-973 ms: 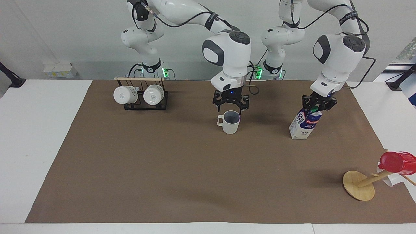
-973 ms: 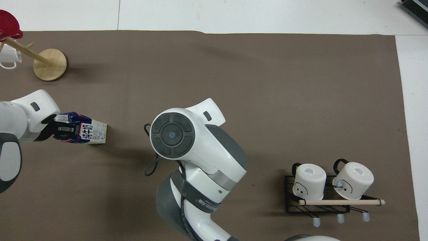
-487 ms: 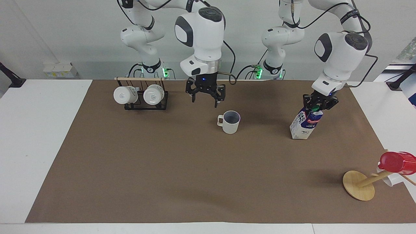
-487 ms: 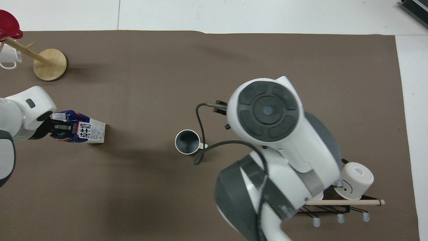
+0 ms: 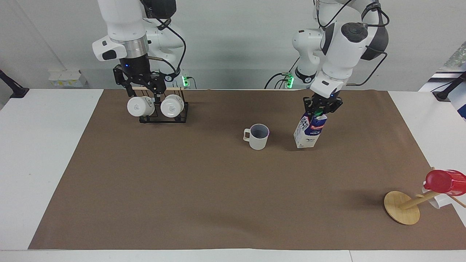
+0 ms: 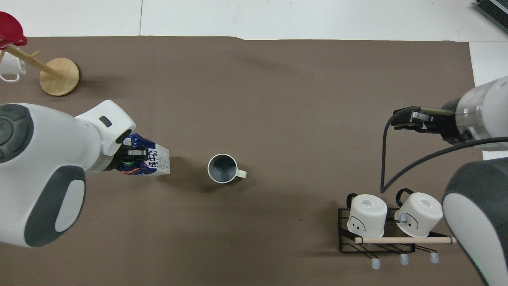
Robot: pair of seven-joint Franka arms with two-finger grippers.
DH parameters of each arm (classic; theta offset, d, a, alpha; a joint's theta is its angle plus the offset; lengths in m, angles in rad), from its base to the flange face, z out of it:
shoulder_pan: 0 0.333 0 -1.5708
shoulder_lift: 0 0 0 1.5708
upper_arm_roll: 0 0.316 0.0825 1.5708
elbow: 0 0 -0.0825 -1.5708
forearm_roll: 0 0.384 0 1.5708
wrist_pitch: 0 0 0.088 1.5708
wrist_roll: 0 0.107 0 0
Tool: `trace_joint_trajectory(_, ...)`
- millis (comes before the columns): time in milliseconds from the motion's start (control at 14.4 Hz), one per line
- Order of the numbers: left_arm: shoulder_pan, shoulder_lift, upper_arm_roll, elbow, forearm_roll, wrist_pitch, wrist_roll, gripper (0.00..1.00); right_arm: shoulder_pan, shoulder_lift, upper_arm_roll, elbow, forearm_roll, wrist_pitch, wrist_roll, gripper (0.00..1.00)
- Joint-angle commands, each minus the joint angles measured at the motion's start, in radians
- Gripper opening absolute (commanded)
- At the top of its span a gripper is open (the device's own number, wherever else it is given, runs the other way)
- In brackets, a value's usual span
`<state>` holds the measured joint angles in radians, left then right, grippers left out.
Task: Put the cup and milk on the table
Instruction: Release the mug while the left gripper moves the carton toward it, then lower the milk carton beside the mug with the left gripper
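Next, I let go of the milk with my left gripper on the brown paper [image 6: 182, 166] beside the cup, opposite the cup's handle.
The cup [image 5: 256, 136] stands upright on the brown paper of the table [image 5: 218, 189], near the middle; it also shows in the overhead view [image 6: 223, 168]. The milk [image 5: 308, 131] is beside it, toward the left arm's end, tilted, with its bottom at or just above the paper. My left gripper [image 5: 320, 109] is shut on the milk's top by the green cap; the milk also shows in the overhead view [image 6: 152, 161]. My right gripper [image 5: 140, 85] is open and empty, raised in front of the mug rack.
A black wire rack [image 5: 182, 115] with two white mugs [image 5: 140, 106] stands near the robots at the right arm's end. A wooden mug tree [image 5: 400, 208] with a red cup [image 5: 446, 182] stands at the left arm's end, farther from the robots.
My right gripper let go of the cup, rose and swung away toward the right arm's end, to high in front of the mug rack. My left gripper carried the tilted milk sideways to beside the cup.
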<state>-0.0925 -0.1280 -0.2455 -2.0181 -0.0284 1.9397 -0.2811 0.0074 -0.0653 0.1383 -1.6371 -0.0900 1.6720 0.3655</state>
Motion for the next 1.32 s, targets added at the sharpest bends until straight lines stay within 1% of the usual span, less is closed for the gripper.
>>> trace_joint_trajectory(0, -0.062, -0.007, 0.015, 0.004, -0.022, -0.015, -0.070, 0.41, -0.059, 0.019, 0.007, 0.095, 0.038, -0.096, -0.138, 1.00)
trace_joint_trajectory(139, -0.088, -0.002, 0.015, -0.004, -0.022, -0.007, -0.108, 0.41, -0.092, 0.044, 0.007, 0.150, 0.033, -0.161, -0.183, 1.00)
trace_joint_trajectory(209, -0.098, 0.005, 0.015, -0.014, -0.022, 0.016, -0.113, 0.41, -0.095, 0.053, 0.007, 0.170, 0.029, -0.191, -0.191, 1.00)
trace_joint_trajectory(417, -0.099, 0.010, 0.015, -0.083, -0.022, 0.116, -0.115, 0.41, -0.095, 0.078, 0.009, 0.218, 0.026, -0.224, -0.204, 1.00)
trace_joint_trajectory(626, -0.098, 0.013, 0.015, -0.093, -0.022, 0.134, -0.115, 0.41, -0.093, 0.075, 0.009, 0.217, 0.029, -0.232, -0.241, 1.00)
trace_joint_trajectory(765, -0.098, 0.013, 0.015, -0.093, -0.022, 0.134, -0.115, 0.41, -0.089, 0.061, 0.009, 0.198, 0.035, -0.230, -0.237, 1.00)
trace_joint_trajectory(1043, -0.098, 0.014, 0.015, -0.093, -0.022, 0.140, -0.118, 0.41, -0.090, 0.061, 0.009, 0.198, 0.038, -0.224, -0.229, 1.00)
trace_joint_trajectory(1251, -0.111, 0.044, 0.015, -0.094, -0.022, 0.159, -0.118, 0.41, -0.090, 0.061, 0.010, 0.198, 0.038, -0.224, -0.234, 1.00)
